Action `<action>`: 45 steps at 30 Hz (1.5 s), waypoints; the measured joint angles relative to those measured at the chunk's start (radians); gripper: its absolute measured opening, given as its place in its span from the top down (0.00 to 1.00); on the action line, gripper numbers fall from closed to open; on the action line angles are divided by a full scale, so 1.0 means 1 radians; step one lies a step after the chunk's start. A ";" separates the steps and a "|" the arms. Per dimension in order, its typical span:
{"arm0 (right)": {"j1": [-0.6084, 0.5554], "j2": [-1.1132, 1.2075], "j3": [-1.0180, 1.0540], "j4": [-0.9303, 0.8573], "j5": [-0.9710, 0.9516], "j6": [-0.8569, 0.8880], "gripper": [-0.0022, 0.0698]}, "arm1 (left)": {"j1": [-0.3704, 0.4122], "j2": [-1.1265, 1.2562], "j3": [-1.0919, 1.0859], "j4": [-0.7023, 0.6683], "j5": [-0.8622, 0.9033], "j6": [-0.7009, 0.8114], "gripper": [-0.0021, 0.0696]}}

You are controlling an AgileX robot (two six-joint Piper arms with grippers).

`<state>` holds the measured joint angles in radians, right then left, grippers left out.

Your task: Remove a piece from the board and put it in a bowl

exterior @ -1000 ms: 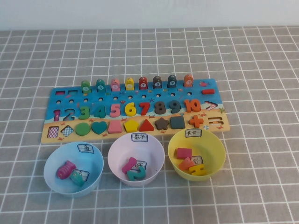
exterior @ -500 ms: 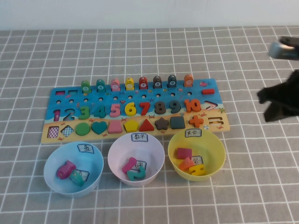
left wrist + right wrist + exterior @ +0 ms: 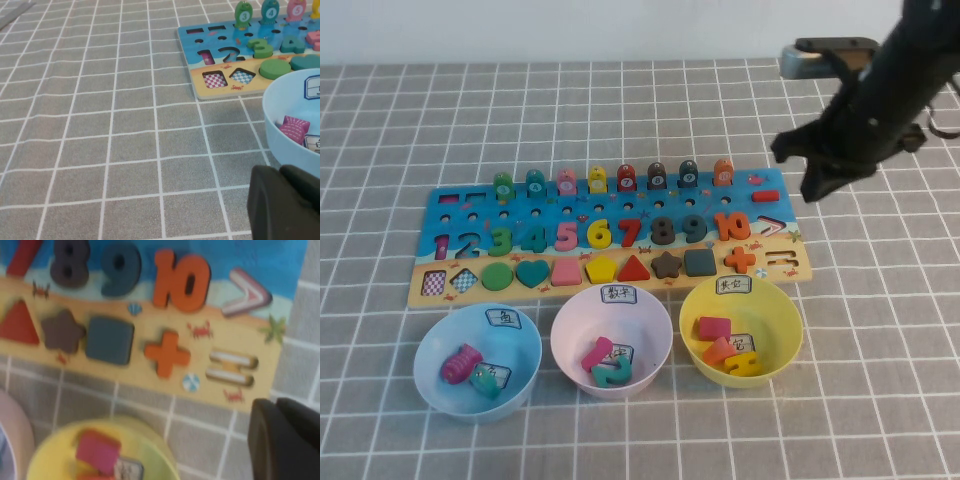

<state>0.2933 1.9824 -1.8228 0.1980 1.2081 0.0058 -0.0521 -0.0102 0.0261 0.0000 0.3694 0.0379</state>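
Note:
My right gripper will grip the small red bar at the short ends [image 3: 765, 196], near the orange peg on the blue part of the board.
The piece [image 3: 765, 196], a small red bar, lies in its slot at the far right end of the board [image 3: 545, 212]. My right gripper [image 3: 813, 188] hangs shut and empty just right of that end, close to the piece. In the right wrist view its dark fingers [image 3: 285, 440] sit together over the grey cloth beside the board [image 3: 280, 270], with the yellow bowl [image 3: 50, 445] nearby. The yellow bowl [image 3: 790, 320] stands in front of the board's right end and holds a few pieces. My left gripper [image 3: 285, 205] is shut, out of the high view in front of the light blue bowl [image 3: 280, 115].
A pink bowl [image 3: 565, 330] and a light blue bowl [image 3: 430, 350] stand left of the yellow one, each holding pieces. An orange plus [image 3: 741, 258] and a row of pegs [image 3: 610, 180] stand on the board. Grey checked cloth covers the table.
My right arm was out of view a second ago. It came in from the right edge and has swung left and toward the back, to the board's right end. Nothing on the board moved.

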 joint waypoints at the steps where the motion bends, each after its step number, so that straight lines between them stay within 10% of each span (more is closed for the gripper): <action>1: 0.005 0.029 -0.040 -0.004 0.010 0.021 0.98 | 0.000 0.000 0.000 0.000 0.000 0.000 0.98; 16: 0.022 0.358 -0.415 -0.027 0.025 0.171 0.47 | 0.000 0.000 0.000 0.000 0.000 0.000 0.98; 45: 0.064 0.437 -0.465 -0.169 0.012 0.222 0.45 | 0.000 0.000 0.000 0.000 0.000 0.000 0.98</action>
<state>0.3569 2.4195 -2.2874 0.0286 1.2203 0.2278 -0.0521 -0.0102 0.0261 0.0000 0.3694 0.0379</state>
